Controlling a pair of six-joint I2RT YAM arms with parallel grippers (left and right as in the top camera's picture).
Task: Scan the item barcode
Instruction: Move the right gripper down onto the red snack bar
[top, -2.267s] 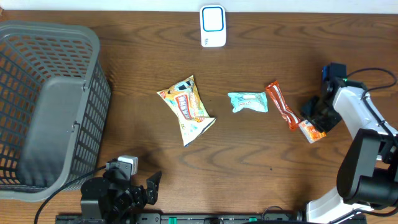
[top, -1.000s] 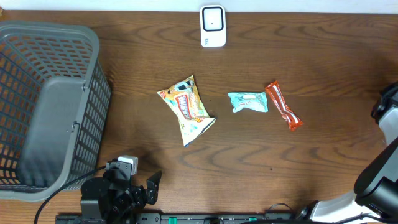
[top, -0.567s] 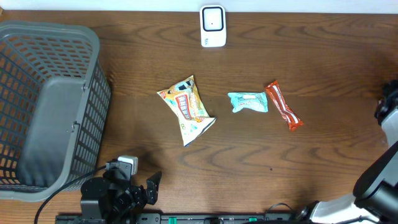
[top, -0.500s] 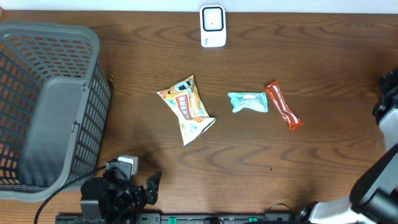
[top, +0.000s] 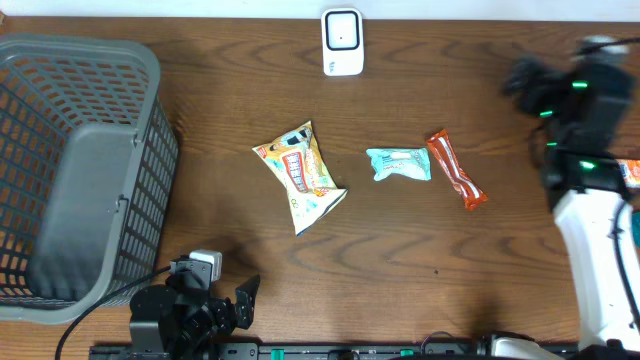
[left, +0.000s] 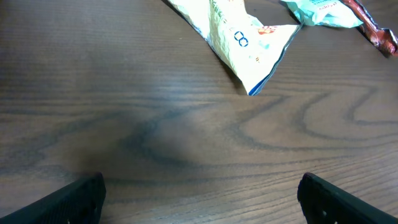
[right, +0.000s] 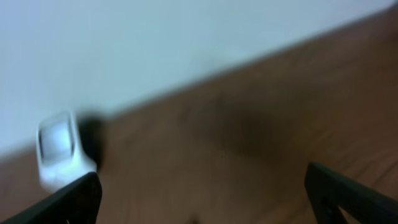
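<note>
Next, I move my right gripper to the red bar's near end (top: 473, 195), the end farther from the scanner, and close it there.
The white barcode scanner (top: 341, 42) stands at the table's far edge; it shows blurred at the left of the right wrist view (right: 59, 149). My right gripper (top: 522, 78) hovers at the far right, pointing left toward the scanner, open with nothing between its fingers (right: 202, 193). On the middle of the table lie a yellow snack bag (top: 300, 175), a teal packet (top: 398, 163) and a red bar (top: 456, 170). My left gripper (left: 202, 193) rests open near the front edge, with the yellow bag (left: 239, 37) ahead of it.
A grey mesh basket (top: 75, 170) fills the left side. A small orange packet (top: 630, 172) shows at the right edge, beside my right arm (top: 600, 230). Bare wood lies between the scanner and the items.
My right arm has swung in from the right edge to the far right of the table, blurred by motion, jaws now wide. The orange packet now shows at the right edge. Left arm unmoved.
</note>
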